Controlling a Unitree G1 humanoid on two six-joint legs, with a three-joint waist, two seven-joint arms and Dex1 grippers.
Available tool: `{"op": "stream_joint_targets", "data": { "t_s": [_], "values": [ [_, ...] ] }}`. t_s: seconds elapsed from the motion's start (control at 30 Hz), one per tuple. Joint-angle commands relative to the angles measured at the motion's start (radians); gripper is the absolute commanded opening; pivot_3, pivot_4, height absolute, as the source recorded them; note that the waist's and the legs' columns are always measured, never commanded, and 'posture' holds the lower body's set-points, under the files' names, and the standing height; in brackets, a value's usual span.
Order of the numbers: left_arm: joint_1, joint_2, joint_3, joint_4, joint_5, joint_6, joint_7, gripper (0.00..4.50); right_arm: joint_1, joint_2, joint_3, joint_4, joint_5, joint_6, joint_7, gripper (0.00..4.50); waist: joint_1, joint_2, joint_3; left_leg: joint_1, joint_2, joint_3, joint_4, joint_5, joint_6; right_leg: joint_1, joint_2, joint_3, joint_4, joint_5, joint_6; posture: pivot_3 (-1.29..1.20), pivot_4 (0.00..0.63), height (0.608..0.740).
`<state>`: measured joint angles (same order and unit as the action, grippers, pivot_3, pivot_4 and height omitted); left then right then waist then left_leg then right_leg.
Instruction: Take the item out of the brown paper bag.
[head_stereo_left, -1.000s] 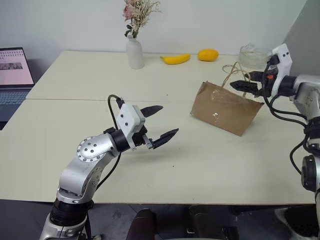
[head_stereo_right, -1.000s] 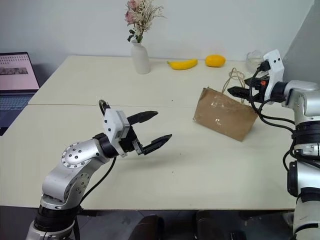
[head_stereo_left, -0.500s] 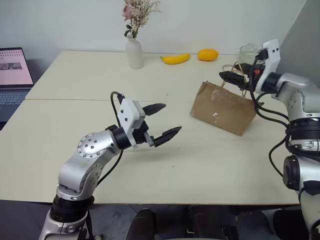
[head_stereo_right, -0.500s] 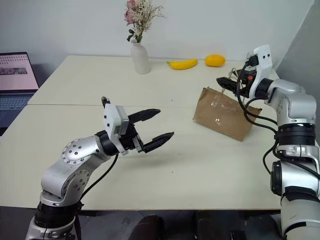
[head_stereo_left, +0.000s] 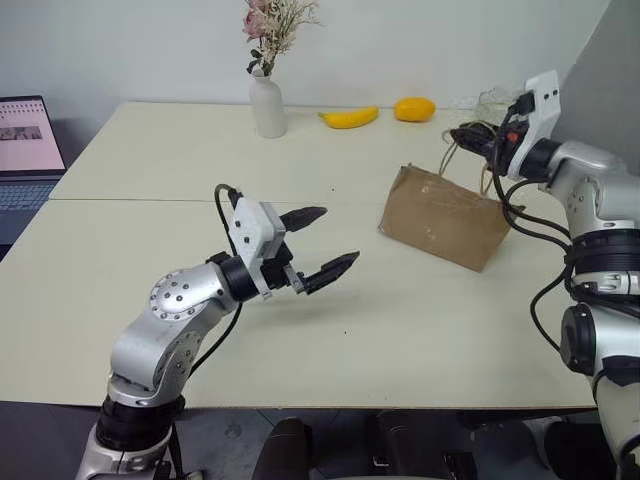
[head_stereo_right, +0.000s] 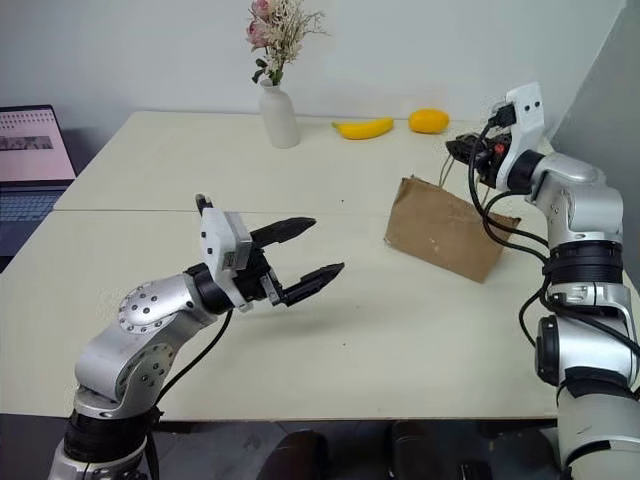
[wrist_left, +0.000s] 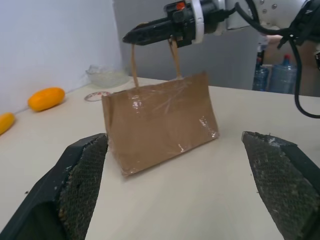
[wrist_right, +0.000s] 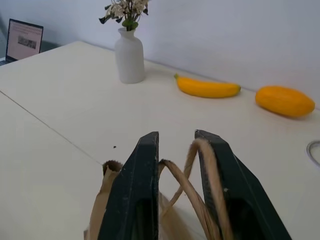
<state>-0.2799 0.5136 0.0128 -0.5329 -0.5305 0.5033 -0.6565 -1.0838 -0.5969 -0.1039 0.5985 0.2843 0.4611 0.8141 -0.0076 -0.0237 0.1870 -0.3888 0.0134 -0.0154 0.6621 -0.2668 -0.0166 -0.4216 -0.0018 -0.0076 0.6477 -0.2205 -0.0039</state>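
Note:
Next, I put down the brown paper bag, which hangs slanted from its handles in my right gripper, then grip the handles (head_stereo_left: 447, 153) again and carry it nearer my left gripper.
The brown paper bag (head_stereo_left: 440, 215) stands on the right part of the cream table (head_stereo_left: 200, 160), its thin tan handles (wrist_left: 134, 65) sticking up loosely. My right gripper (head_stereo_left: 462, 135) hovers level just above the bag's top edge and is shut on those handles, which show between its black fingers (wrist_right: 142, 190). The item is hidden inside the bag. My left gripper (head_stereo_left: 340, 236) hangs open over the middle of the table, left of the bag and pointing toward it, with nothing in it.
At the far edge of the table stand a white vase with dried flowers (head_stereo_left: 268, 105), a yellow banana (head_stereo_left: 350, 118) and an orange fruit (head_stereo_left: 415, 109). A glass bowl (wrist_left: 105, 76) sits behind the bag. A laptop (head_stereo_left: 28, 135) is at the far left.
My right gripper moved left and up over the bag's top to the handles, which already stood upright. The left gripper stayed in place, open.

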Motion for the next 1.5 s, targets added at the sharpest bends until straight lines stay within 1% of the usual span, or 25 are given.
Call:
{"op": "stream_joint_targets", "data": {
  "t_s": [0.03, 0.23, 0.33, 0.47, 0.5, 0.57, 0.6, 0.67, 0.73, 0.77, 0.8, 0.83, 0.93, 1.07, 1.17, 1.33, 1.5],
  "values": [
    [0.032, 0.019, 0.039, -0.062, -0.020, 0.012, 0.016, 4.50, -0.057, -0.006, 0.022, 0.008, -0.030, -0.098, 0.049, 0.79, 0.000, 0.000, 0.000, 0.000, 0.000, 0.000, 0.000, 0.000, 0.000, 0.000, 0.000, 0.000, 0.000, 0.000, 0.000, 0.00, 0.150, 0.740],
    [0.057, 0.024, 0.045, -0.080, -0.014, 0.012, 0.026, 4.50, -0.052, -0.016, 0.055, 0.038, -0.074, -0.176, 0.091, 0.77, 0.001, 0.000, 0.000, 0.000, 0.000, 0.000, 0.000, 0.000, 0.000, 0.000, 0.000, 0.000, 0.000, 0.000, 0.000, 0.00, 0.150, 0.740],
    [0.048, 0.017, 0.029, -0.077, -0.006, 0.009, 0.028, 4.50, -0.020, -0.027, 0.052, 0.033, -0.075, -0.174, 0.103, 0.76, 0.002, 0.000, 0.000, 0.000, -0.001, 0.000, 0.000, 0.000, 0.000, 0.000, -0.001, 0.000, 0.000, 0.000, 0.000, 0.00, 0.150, 0.740],
    [0.045, 0.015, 0.018, -0.069, -0.002, 0.004, 0.021, 4.50, 0.024, -0.050, 0.019, -0.020, -0.061, -0.125, 0.059, 0.75, 0.003, 0.000, 0.000, 0.000, -0.001, 0.000, 0.000, 0.000, 0.000, 0.000, -0.001, 0.000, 0.000, 0.000, 0.000, 0.00, 0.150, 0.740],
    [0.044, 0.016, 0.017, -0.065, 0.000, 0.001, 0.019, 4.50, 0.039, -0.055, 0.009, -0.043, -0.052, -0.108, 0.052, 1.47, 0.004, 0.000, 0.000, 0.000, -0.001, 0.000, 0.000, 0.000, 0.000, 0.000, -0.001, 0.000, 0.000, 0.000, 0.000, 0.00, 0.150, 0.740],
    [0.039, 0.014, 0.012, -0.057, 0.003, -0.002, 0.014, 4.50, 0.086, -0.069, -0.008, -0.122, -0.032, -0.049, 0.042, 1.91, 0.005, 0.000, 0.000, 0.000, -0.001, 0.000, 0.000, 0.000, 0.000, 0.000, -0.001, 0.000, 0.000, 0.000, 0.000, 0.00, 0.150, 0.740],
    [0.036, 0.014, 0.010, -0.054, 0.004, -0.003, 0.011, 4.50, 0.110, -0.073, -0.020, -0.168, -0.020, -0.017, 0.029, 2.21, 0.005, 0.000, 0.000, 0.000, 0.000, 0.000, 0.000, 0.000, 0.000, 0.000, -0.001, 0.000, 0.000, 0.000, 0.000, 0.00, 0.150, 0.740],
    [0.032, 0.013, 0.009, -0.049, 0.003, -0.004, 0.007, 4.50, 0.150, -0.079, -0.046, -0.256, 0.000, 0.046, 0.001, 2.91, 0.005, 0.000, 0.000, 0.000, 0.000, -0.001, 0.000, 0.000, 0.000, 0.000, -0.001, 0.000, 0.000, 0.000, 0.000, 0.00, 0.150, 0.740],
    [0.030, 0.013, 0.005, -0.046, 0.003, -0.005, 0.002, 4.50, 0.187, -0.083, -0.097, -0.357, 0.043, 0.142, -0.051, 3.59, 0.005, 0.000, 0.000, 0.000, 0.000, -0.001, 0.000, 0.000, 0.000, 0.000, -0.001, 0.000, 0.000, 0.000, 0.000, 0.00, 0.150, 0.740],
    [0.030, 0.013, 0.004, -0.045, 0.002, -0.005, 0.000, 4.50, 0.203, -0.082, -0.120, -0.404, 0.063, 0.189, -0.076, 4.04, 0.005, 0.000, 0.000, 0.000, 0.000, -0.002, 0.000, 0.000, 0.000, 0.000, -0.001, 0.000, 0.000, 0.000, 0.000, 0.00, 0.150, 0.740],
    [0.030, 0.014, 0.004, -0.044, 0.002, -0.006, -0.002, 4.50, 0.216, -0.078, -0.145, -0.450, 0.088, 0.240, -0.101, 4.34, 0.004, 0.000, 0.000, 0.000, 0.000, -0.002, 0.000, 0.000, 0.000, 0.000, -0.001, 0.000, 0.001, 0.000, 0.000, 0.00, 0.150, 0.740],
    [0.028, 0.014, 0.001, -0.040, 0.003, -0.007, -0.005, 4.50, 0.242, -0.069, -0.185, -0.527, 0.138, 0.322, -0.127, 4.42, 0.005, 0.000, 0.000, 0.000, 0.000, -0.002, 0.000, 0.000, 0.000, 0.000, -0.001, 0.000, 0.001, 0.000, 0.000, 0.00, 0.150, 0.740],
    [0.021, 0.014, -0.008, -0.028, 0.004, -0.010, -0.014, 4.50, 0.309, -0.045, -0.250, -0.705, 0.243, 0.486, -0.190, 4.42, 0.006, 0.000, 0.000, 0.000, 0.000, -0.003, 0.000, 0.000, 0.000, 0.001, -0.001, -0.001, 0.000, 0.000, 0.000, 0.00, 0.150, 0.740],
    [0.009, 0.012, -0.018, -0.013, 0.007, -0.013, -0.027, 4.50, 0.341, -0.010, -0.260, -0.786, 0.246, 0.521, -0.292, 4.42, 0.002, 0.000, 0.000, 0.001, 0.000, -0.004, 0.000, 0.000, 0.000, 0.001, -0.001, 0.000, 0.001, 0.000, 0.000, 0.00, 0.150, 0.740],
    [0.002, 0.012, -0.022, -0.006, 0.009, -0.017, -0.037, 4.50, 0.339, 0.022, -0.257, -0.786, 0.249, 0.537, -0.350, 4.42, 0.002, 0.000, 0.000, 0.002, -0.001, -0.002, 0.000, 0.000, 0.000, 0.001, 0.001, 0.000, 0.001, 0.000, 0.000, 0.00, 0.150, 0.740],
    [0.001, 0.012, -0.027, 0.002, 0.015, -0.024, -0.041, 4.50, 0.331, 0.060, -0.233, -0.763, 0.254, 0.534, -0.396, 4.42, 0.002, 0.000, 0.000, 0.000, -0.001, -0.001, 0.000, 0.000, 0.000, 0.000, 0.001, 0.000, 0.000, 0.000, 0.000, 0.00, 0.150, 0.740],
    [0.008, 0.010, -0.034, 0.000, 0.019, -0.033, -0.040, 4.50, 0.290, 0.091, -0.226, -0.686, 0.260, 0.495, -0.403, 4.42, 0.002, 0.000, 0.000, 0.000, -0.001, -0.001, 0.000, 0.000, 0.000, 0.001, 0.001, 0.000, 0.000, 0.000, 0.000, 0.00, 0.150, 0.740]
  ]
}}
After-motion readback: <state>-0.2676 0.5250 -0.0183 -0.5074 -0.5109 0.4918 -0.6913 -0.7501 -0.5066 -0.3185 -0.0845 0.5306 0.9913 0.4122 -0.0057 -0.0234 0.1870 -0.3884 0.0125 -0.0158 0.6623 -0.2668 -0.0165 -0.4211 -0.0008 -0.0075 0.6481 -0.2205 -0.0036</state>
